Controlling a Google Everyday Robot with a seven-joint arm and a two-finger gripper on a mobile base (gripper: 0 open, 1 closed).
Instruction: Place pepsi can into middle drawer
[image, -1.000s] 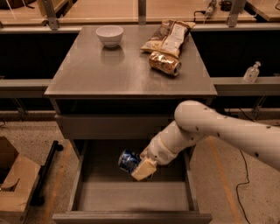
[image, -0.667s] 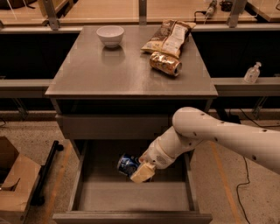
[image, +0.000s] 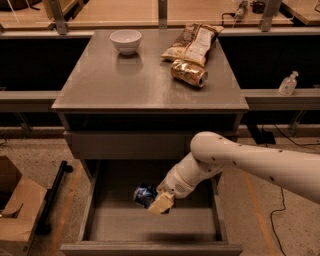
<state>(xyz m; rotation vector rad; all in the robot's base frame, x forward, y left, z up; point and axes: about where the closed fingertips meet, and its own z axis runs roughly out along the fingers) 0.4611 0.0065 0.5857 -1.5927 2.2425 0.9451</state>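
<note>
Next, the gripper needs to lower the pepsi can to the drawer's bottom near the middle of its front edge (image: 156, 222). The can is tilted and still well above that drawer bottom, so it's too early to release it.
The pepsi can (image: 145, 195) is blue and lies tilted on its side in my gripper (image: 155, 201), held well above the floor of the open middle drawer (image: 150, 227). My gripper is shut on the can, with a tan finger (image: 161, 204) showing in front of it. My white arm reaches in from the right, over the drawer's right wall. The drawer is pulled out below the plain grey drawer front (image: 125, 145).
On the cabinet top (image: 100, 85) stand a white bowl (image: 125, 40), a chip bag (image: 192, 42) and a gold-brown can (image: 188, 73) lying on its side. A cardboard box (image: 15, 205) sits on the floor at left. A small clear bottle (image: 288, 83) stands on the right ledge.
My arm and gripper have moved slightly left and lower into the drawer, carrying the pepsi can with them.
</note>
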